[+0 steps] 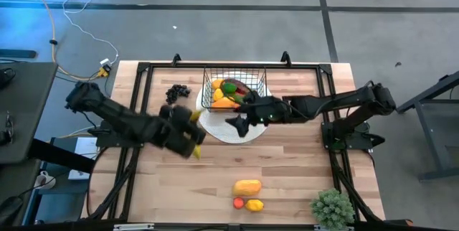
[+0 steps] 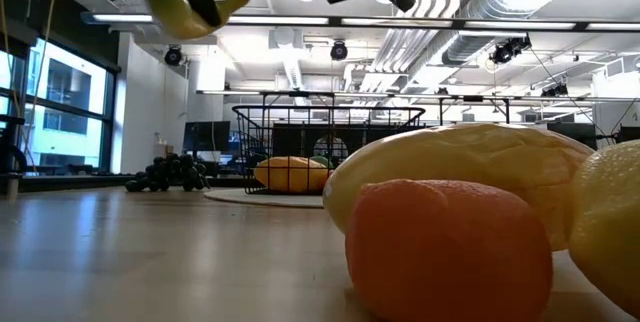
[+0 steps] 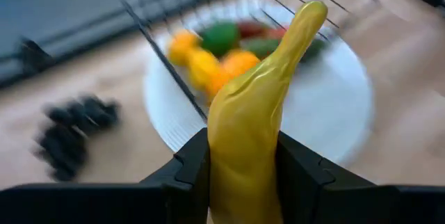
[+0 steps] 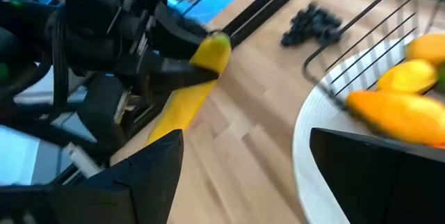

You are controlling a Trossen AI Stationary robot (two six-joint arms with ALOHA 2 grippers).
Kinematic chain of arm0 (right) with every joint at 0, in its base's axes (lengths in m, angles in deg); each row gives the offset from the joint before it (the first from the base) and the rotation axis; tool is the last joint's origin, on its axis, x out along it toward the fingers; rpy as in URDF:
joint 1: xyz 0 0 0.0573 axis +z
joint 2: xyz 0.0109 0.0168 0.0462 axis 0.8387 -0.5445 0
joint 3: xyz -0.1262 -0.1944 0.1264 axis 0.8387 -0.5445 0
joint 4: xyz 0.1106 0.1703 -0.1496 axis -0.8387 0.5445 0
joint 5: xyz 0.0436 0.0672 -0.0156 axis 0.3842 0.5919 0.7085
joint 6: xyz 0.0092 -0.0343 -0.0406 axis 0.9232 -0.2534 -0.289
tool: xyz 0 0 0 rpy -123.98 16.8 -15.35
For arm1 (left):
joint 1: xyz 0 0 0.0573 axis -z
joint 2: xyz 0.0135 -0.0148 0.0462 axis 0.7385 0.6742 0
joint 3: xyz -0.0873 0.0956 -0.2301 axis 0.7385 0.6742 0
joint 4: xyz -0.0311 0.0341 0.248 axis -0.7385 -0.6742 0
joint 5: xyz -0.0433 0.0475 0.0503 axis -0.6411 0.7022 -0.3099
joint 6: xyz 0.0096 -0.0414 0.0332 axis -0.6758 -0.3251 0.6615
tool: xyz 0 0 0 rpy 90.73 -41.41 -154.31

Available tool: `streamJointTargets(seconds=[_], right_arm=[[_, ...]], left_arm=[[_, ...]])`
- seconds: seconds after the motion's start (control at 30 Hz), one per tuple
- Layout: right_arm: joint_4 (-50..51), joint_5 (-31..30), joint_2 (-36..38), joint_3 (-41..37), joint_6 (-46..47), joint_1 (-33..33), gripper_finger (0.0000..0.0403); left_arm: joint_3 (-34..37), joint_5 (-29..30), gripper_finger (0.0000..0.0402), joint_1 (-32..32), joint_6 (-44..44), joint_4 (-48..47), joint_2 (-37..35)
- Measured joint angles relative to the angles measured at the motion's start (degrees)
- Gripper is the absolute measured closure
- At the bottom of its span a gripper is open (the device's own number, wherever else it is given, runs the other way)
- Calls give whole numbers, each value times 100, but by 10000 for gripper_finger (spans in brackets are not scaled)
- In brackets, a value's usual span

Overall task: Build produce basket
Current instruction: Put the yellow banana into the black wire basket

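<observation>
My left gripper needs to release the banana inside the black wire basket (image 1: pixel 213 94) (image 3: pixel 195 67), along its side nearest the dark grapes.
The black wire basket (image 1: pixel 234 87) stands on a flat white disc (image 1: pixel 215 127) at the table's far middle. It holds orange, yellow, green and red produce (image 1: pixel 228 93). My left gripper (image 1: pixel 185 135) hangs left of the disc, shut on a yellow banana (image 3: pixel 250 120) high above the table (image 2: pixel 185 12). My right gripper (image 1: pixel 241 121) hovers open over the disc just in front of the basket, touching nothing. Dark grapes (image 1: pixel 178 92) lie on the wood left of the basket. My left gripper pinches the banana about its middle (image 3: pixel 243 165) between the two fingers (image 3: pixel 191 165), which lie across it. The fingers reach in from the table's left. The banana is lifted clear, one end (image 3: pixel 311 12) pointing ahead toward the basket and the other (image 1: pixel 197 152) sticking out behind the fingers.
A yellow-orange fruit (image 1: pixel 247 186), a small red-orange one (image 1: pixel 239 203) and a yellow one (image 1: pixel 254 204) lie near the table's near edge. A spiky green potted plant (image 1: pixel 332 206) stands at the near right corner. Bare wood lies between these and the disc.
</observation>
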Motion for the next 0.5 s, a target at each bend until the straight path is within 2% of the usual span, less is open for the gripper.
streamJointTargets(seconds=[0.13, 0.23, 0.37, 0.5], right_arm=[[-35, -50, 1, 0, -41, -329, 110], [-67, -53, 1, 0, -41, -578, 110], [-124, -53, 1, 0, -44, -863, 110], [-217, -53, 1, 0, -120, -1099, 110]], left_arm=[[0, 289, 297, -819, 1164, 135, -270], [0, 240, 297, -1446, 2205, 507, -392], [-2, 126, 286, -2188, 3523, 1386, -444], [-2, -290, 288, -2848, 4646, 2538, -423]])
